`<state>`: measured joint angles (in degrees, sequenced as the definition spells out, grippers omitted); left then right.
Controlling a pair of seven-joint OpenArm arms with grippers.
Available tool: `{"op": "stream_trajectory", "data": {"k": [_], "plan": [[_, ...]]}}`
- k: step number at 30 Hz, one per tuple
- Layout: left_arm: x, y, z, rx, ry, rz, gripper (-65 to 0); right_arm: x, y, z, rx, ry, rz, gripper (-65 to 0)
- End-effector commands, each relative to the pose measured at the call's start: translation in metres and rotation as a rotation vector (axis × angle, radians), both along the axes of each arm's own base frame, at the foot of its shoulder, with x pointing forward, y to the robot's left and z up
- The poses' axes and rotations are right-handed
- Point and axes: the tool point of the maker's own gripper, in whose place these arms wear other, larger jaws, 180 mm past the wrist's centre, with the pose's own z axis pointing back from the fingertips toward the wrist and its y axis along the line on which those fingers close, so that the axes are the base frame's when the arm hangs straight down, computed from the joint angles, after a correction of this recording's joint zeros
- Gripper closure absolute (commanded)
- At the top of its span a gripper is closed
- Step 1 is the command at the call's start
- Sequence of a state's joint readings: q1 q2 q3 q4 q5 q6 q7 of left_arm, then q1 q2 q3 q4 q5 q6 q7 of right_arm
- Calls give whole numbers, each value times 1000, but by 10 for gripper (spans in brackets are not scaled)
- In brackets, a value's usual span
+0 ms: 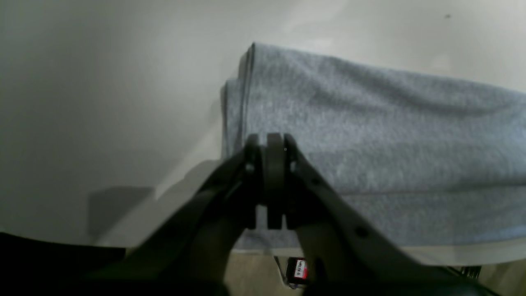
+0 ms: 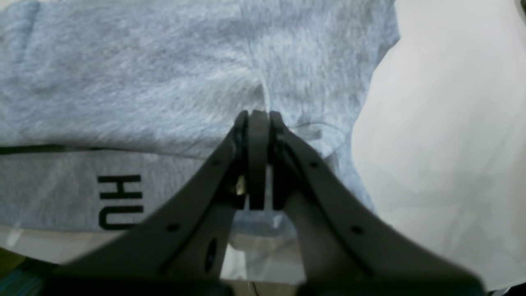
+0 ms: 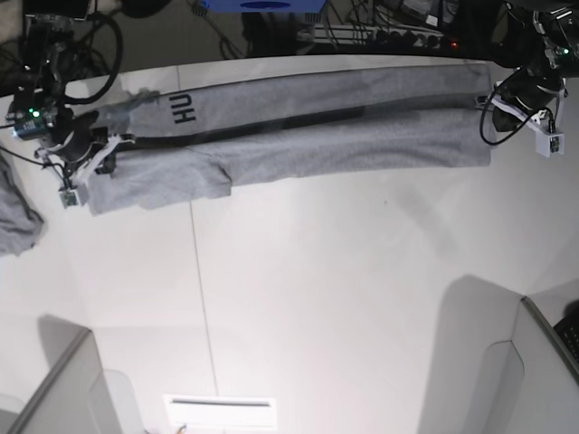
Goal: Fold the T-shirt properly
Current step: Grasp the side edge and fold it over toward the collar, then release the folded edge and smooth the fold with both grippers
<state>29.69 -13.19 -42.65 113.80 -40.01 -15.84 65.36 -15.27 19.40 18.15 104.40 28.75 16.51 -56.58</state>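
Note:
The T-shirt's near part lies close to the table's edge, so both grippers will slide the T-shirt toward the middle of the table, and then my right gripper will regrip the T-shirt's corner (image 3: 478, 119).
The heather-grey T-shirt (image 3: 344, 127) lies stretched in a long band across the near part of the white table (image 3: 317, 298). Black letters "HU" (image 2: 119, 201) show on its near strip, and a plain layer is doubled over on the far side. At the band's left end in the base view, my right gripper (image 3: 99, 154) is shut, and the plain cloth (image 2: 123, 82) puckers toward its tips (image 2: 258, 113). My left gripper (image 3: 493, 95) is shut at the right end. In the left wrist view its tips (image 1: 273, 137) rest on the layered corner of the shirt (image 1: 370, 123).
A smaller grey cloth lump (image 3: 16, 212) sits at the table's left edge in the base view. Grey partitions stand at the far left (image 3: 63, 389) and far right (image 3: 534, 362). A white sheet (image 3: 220, 411) lies at the far edge. Cables and a blue box (image 3: 262, 4) crowd the space by the table's near edge.

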Motion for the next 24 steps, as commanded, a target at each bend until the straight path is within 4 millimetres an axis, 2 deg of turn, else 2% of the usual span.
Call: {"op": "stream_trajectory", "data": {"k": [1, 7, 14, 23, 24], "plan": [[-1, 3, 6, 18, -9, -7, 0, 6, -6, 10, -20, -37, 4, 0], [-16, 3, -1, 19, 36, -8, 0, -8, -20, 17, -48, -41, -33, 0], [-24, 2, -4, 15, 59, -7, 0, -16, -18, 11, -44, -16, -29, 0], [-25, 2, -5, 12, 61, -4, 0, -27, -18, 4, -36, 11, -38, 0], [-25, 3, -5, 14, 60, -2, 0, -28, -15, 3, -28, 12, -41, -27]]}}
